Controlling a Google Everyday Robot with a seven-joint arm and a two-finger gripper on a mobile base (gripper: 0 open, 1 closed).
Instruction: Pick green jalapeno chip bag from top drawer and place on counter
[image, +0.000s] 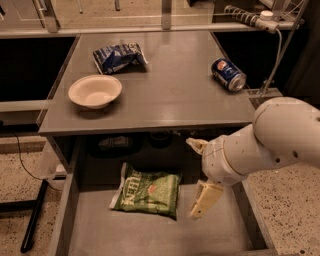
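The green jalapeno chip bag's end (166, 192) is the one closest to the white arm. My gripper goes there next and closes on it.
The green jalapeno chip bag (147, 192) lies flat on the floor of the open top drawer (150, 235), left of centre. My gripper (200, 173) hangs over the drawer's right half, just right of the bag and not touching it. Its pale fingers (204, 201) are spread apart and hold nothing. The white arm reaches in from the right. The grey counter (170, 100) sits above the drawer.
On the counter stand a white bowl (95, 91) at the front left, a blue-and-white snack bag (117, 56) at the back left and a blue can (228, 74) on its side at the right. The drawer's side walls (64, 215) flank the bag.
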